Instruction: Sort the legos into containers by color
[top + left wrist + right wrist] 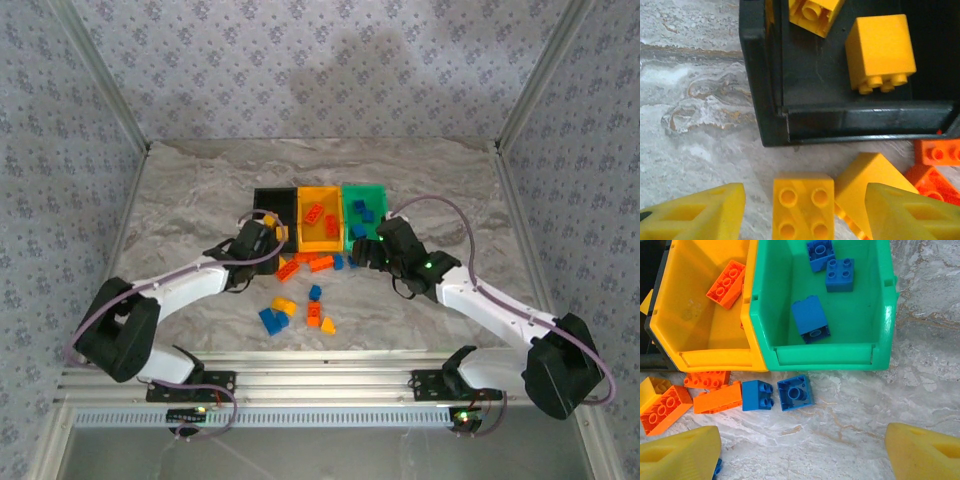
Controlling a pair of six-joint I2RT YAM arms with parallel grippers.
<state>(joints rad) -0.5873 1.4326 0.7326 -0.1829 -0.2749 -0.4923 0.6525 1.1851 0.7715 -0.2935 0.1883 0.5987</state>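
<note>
My left gripper is already open and needs to take the studs-up yellow lego alone [803, 212], with care, because the second yellow lego lies between its finger and the studs-up yellow lego.
Three containers stand side by side: black [268, 203], yellow-orange [320, 222] and green [365, 208]. The black bin [770, 90] holds yellow legos [881, 50]. Just in front of it a yellow lego [802, 205] sits studs up between the fingers of my left gripper [805, 215]. The jaws are apart, with a gap on the left side. A second yellow lego [872, 175] leans beside it. My right gripper [802, 452] is open over bare table before the green bin [825, 352], near two blue legos [757, 395] [795, 392]. Blue legos [811, 317] lie in the green bin, two orange ones [727, 282] in the yellow-orange bin [705, 357].
Orange legos [715, 397] lie before the yellow-orange bin. More loose legos sit nearer the arms: blue [270, 320], yellow [283, 306], orange [313, 315]. Patterned walls and metal posts [105, 90] enclose the marble table [190, 190].
</note>
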